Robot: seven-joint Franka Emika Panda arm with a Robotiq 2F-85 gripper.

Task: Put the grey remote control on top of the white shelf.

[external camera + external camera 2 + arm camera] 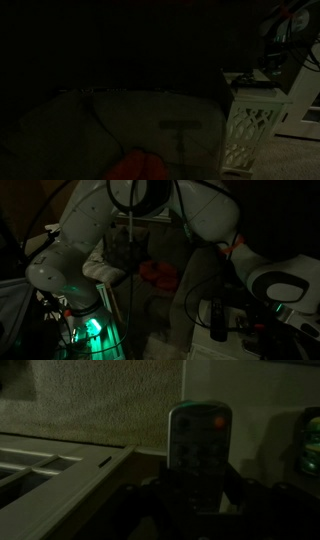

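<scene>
My gripper is to put down the grey remote control. It will let go of it on the white shelf's top beside the green object (266, 83) (238, 468), near the shelf's edge.
The scene is very dark. In the wrist view the grey remote control (200, 442) stands upright between my gripper's fingers (198, 492), which are shut on its lower half. It has a red button near its top. The flat top of the white shelf (50, 472) lies to the left of the remote and a little below it. In an exterior view the white shelf (245, 128) stands at the right, with curvy lattice side panels. The gripper shows dimly at the upper right in that view.
A dark flat object (262, 84) lies on the shelf top. A pale cushioned surface (120, 120) with a red-orange item (135, 166) sits left of the shelf. The arm's white links (95, 240) and cables fill the view from its base. A textured carpet (90, 400) is below.
</scene>
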